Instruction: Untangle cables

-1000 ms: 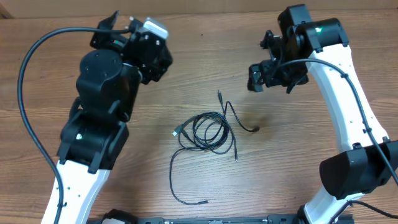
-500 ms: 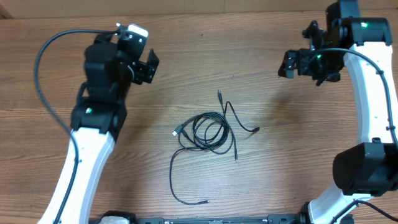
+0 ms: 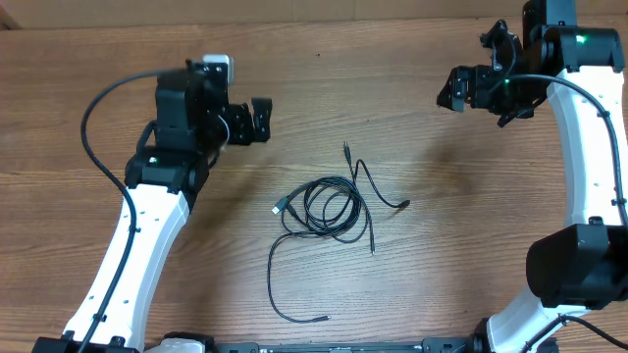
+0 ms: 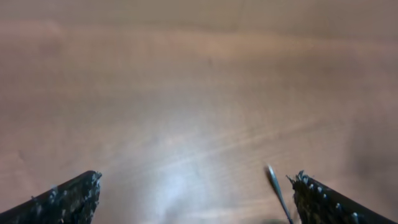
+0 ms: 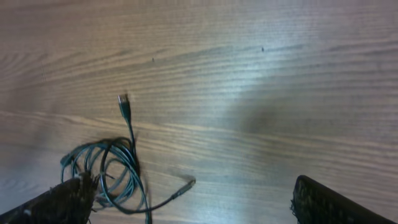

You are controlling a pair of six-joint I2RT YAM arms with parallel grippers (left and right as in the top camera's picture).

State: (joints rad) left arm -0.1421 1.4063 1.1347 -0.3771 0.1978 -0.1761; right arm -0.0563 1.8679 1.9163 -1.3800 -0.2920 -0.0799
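My right gripper is going to close on the thin part (image 3: 377,186) (image 5: 163,203) behind the plug of the black cable that reaches farthest from the coil toward my right arm.
The cables (image 3: 329,208) lie in a loose black coil at the table's middle, with plug ends sticking out at the upper right, left and bottom. In the right wrist view the coil (image 5: 112,171) sits at the lower left with a plug (image 5: 124,101) pointing up. A thin plug tip (image 4: 277,190) shows in the left wrist view. My left gripper (image 3: 257,122) is open and empty, up and left of the coil. My right gripper (image 3: 459,90) is open and empty, far up and right of it.
The wooden table (image 3: 324,78) fills every view. My two white and black arms reach in from the left and right sides. A thick black cable (image 3: 93,127) loops off the left arm.
My left gripper has swung right and down toward the coil. My right gripper moved up and right, away from the cables, then held. The cables have not moved.
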